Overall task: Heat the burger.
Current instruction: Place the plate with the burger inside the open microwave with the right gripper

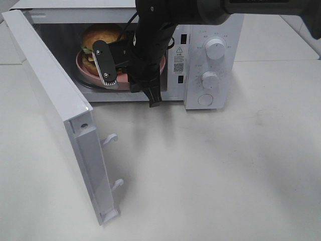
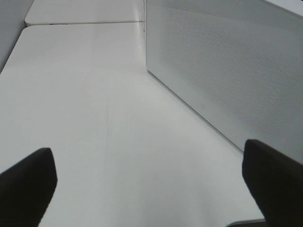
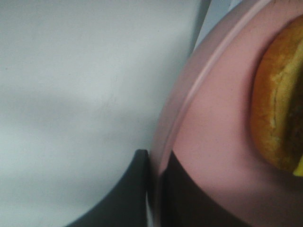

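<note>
The robot's right gripper should release the pink plate, with the burger on it, on the bottom of the open microwave (image 1: 119,59), behind the microwave's front edge.
The burger (image 1: 100,36), with its golden-brown bun, sits on a round pink plate (image 1: 83,68) inside the open microwave (image 1: 210,75). My right arm (image 1: 150,45) reaches into the cavity from above. In the right wrist view my right gripper (image 3: 158,189) is shut on the pink plate's rim (image 3: 180,123), one dark finger on each side, and the burger's bun (image 3: 279,109) lies close by on the plate. My left gripper (image 2: 151,189) is open and holds nothing. It hangs over bare table beside the door's dotted panel (image 2: 227,71).
The microwave door (image 1: 50,100) swings out to the left, with its latch hooks (image 1: 110,138) pointing into the table's middle. Two round knobs (image 1: 215,48) and a button are on the control panel at the right. White table (image 1: 225,175) extends in front.
</note>
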Robot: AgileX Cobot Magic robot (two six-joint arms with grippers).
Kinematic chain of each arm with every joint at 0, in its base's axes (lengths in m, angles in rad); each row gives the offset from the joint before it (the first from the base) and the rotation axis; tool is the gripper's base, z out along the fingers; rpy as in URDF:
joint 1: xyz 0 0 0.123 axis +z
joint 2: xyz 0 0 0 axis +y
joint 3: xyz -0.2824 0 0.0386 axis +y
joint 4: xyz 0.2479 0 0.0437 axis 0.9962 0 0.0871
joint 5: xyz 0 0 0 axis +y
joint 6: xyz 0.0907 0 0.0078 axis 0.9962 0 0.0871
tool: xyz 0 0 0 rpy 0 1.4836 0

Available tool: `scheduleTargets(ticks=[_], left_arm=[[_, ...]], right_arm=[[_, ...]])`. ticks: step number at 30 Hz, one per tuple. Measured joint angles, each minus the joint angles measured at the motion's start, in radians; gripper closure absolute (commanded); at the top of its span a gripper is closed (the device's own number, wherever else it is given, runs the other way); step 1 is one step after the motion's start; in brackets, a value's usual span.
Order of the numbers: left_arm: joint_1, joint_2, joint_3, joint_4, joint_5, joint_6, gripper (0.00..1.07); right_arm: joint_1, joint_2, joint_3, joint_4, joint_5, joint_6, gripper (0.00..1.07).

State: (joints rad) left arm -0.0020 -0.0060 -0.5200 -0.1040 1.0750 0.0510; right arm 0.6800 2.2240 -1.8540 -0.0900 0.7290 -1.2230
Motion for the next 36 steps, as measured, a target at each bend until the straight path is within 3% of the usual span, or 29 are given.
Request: scheduleTargets(ticks=[14,27,32,34,36], left_arm=[[0.0,0.0,0.0,0.0,0.0,0.0,0.07],[0.0,0.0,0.0,0.0,0.0,0.0,0.07],[0.0,0.0,0.0,0.0,0.0,0.0,0.07],[0.0,0.0,0.0,0.0,0.0,0.0,0.07],[0.0,0.0,0.0,0.0,0.0,0.0,0.07]], right_arm=[[-0.003,0.116,-0.152,-0.003,0.0,0.009,1.07],[-0.022,0.182,-0.227,-0.016,-0.001,0.045,1.07],[-0.028,0.19,-0.227,-0.017,-0.014,0.046,1.02],[-0.028,0.192,-0.231,-0.023,-0.032,0.045,0.92],[-0.028,0.192,-0.234,-0.025,-0.046,0.045,0.89]])
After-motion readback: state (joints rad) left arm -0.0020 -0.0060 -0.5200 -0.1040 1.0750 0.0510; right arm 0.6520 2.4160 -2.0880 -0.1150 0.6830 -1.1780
